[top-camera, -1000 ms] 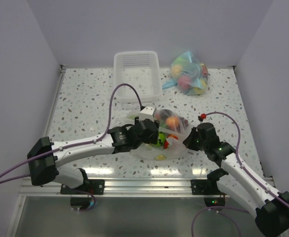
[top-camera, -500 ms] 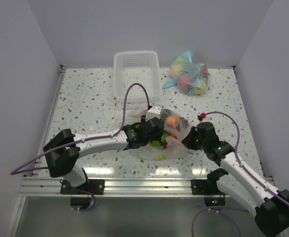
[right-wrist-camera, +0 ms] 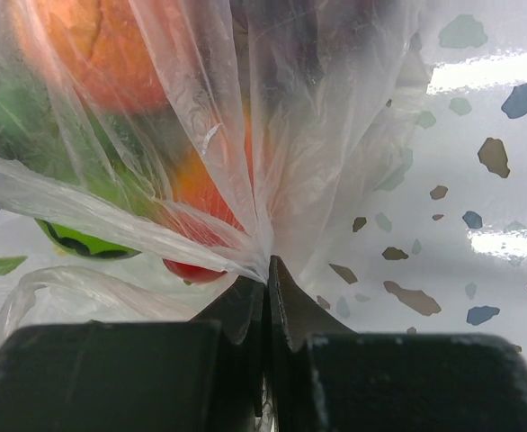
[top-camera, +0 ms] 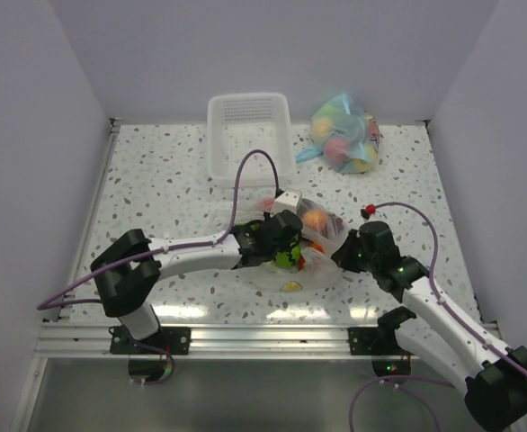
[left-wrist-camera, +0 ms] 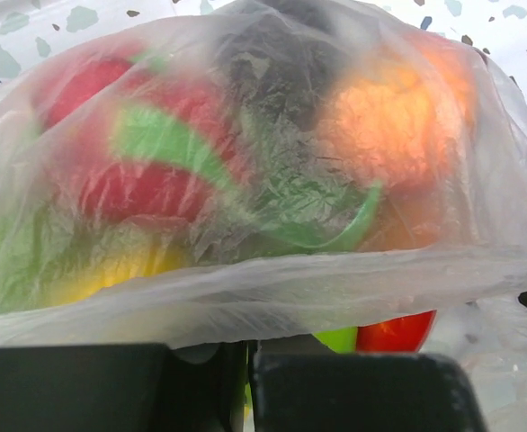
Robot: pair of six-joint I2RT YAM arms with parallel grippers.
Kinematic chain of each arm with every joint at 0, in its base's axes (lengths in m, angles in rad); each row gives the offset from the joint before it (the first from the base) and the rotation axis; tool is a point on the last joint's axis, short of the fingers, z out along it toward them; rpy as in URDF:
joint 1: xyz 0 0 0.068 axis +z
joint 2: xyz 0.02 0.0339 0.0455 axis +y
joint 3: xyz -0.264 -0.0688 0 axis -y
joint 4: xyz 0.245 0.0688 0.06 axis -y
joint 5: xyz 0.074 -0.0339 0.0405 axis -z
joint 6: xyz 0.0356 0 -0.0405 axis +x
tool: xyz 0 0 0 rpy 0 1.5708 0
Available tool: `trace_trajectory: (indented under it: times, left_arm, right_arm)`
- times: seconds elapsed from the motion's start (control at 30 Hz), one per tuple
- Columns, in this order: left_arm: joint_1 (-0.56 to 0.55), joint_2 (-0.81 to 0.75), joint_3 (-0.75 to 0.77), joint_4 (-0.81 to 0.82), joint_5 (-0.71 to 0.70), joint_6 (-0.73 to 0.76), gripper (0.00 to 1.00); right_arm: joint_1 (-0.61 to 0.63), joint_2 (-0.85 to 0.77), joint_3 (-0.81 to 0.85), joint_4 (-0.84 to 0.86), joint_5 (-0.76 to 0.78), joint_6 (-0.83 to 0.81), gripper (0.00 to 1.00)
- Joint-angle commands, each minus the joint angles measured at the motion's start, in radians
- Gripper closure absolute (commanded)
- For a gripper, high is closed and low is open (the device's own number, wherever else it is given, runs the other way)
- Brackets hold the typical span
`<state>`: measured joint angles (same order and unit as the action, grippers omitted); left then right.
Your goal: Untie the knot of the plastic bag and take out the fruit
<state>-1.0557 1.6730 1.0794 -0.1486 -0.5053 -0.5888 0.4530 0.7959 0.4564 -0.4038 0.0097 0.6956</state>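
My left gripper is going to carry the small green watermelon over to the white basket and let it drop the last few centimetres onto the basket's bottom, near its middle (top-camera: 254, 139).
The clear plastic bag (top-camera: 322, 236) lies crumpled at the table's middle, and fruit shows through it: an orange (top-camera: 315, 220), a small green watermelon (top-camera: 289, 258) and red pieces (left-wrist-camera: 93, 81). A yellow slice (top-camera: 292, 286) lies just inside the front edge of the bag. My left gripper (top-camera: 281, 245) sits at the bag's left side, shut on the stem of the small green watermelon. Bare green (left-wrist-camera: 340, 338) and red fruit (left-wrist-camera: 397, 331) peek out below a fold of the bag's film. My right gripper (right-wrist-camera: 266, 263) is shut on gathered film at the bag's right side (top-camera: 340, 254). I cannot make out the knot.
A white basket (top-camera: 248, 135) stands at the back centre. To its right lies a blue-tinted bag (top-camera: 344, 135) of pastel fruit. Walls close the table on the left, back and right.
My left arm has pushed to the right against the bag, and its gripper has gone from open to shut. The right arm has held still.
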Motion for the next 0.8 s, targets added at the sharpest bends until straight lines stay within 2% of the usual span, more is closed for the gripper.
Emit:
trace_trajectory:
  times: [0.0,0.27,0.47,0.57,0.63,0.77]
  left_arm:
    - [0.000,-0.048,0.002,0.024,0.028,0.010,1.00]
    - [-0.001,-0.182,-0.045,-0.088,0.142,0.099,1.00]
    - [-0.010,-0.305,-0.059,-0.118,0.287,0.199,1.00]
    - [-0.010,-0.334,-0.003,-0.166,0.364,0.283,1.00]
    - [-0.009,-0.352,0.057,-0.209,0.367,0.303,1.00]
    - [0.014,-0.366,0.198,-0.252,0.282,0.336,1.00]
  right_arm:
    - [0.000,-0.006,0.050,-0.007,0.024,-0.008,1.00]
    - [0.001,0.012,0.082,-0.020,0.055,-0.027,1.00]
    - [0.001,0.026,0.102,-0.029,0.067,-0.042,1.00]
    - [0.001,0.034,0.099,-0.027,0.070,-0.042,1.00]
    - [0.001,0.034,0.093,-0.023,0.069,-0.042,1.00]
    - [0.001,0.016,0.080,-0.035,0.073,-0.045,1.00]
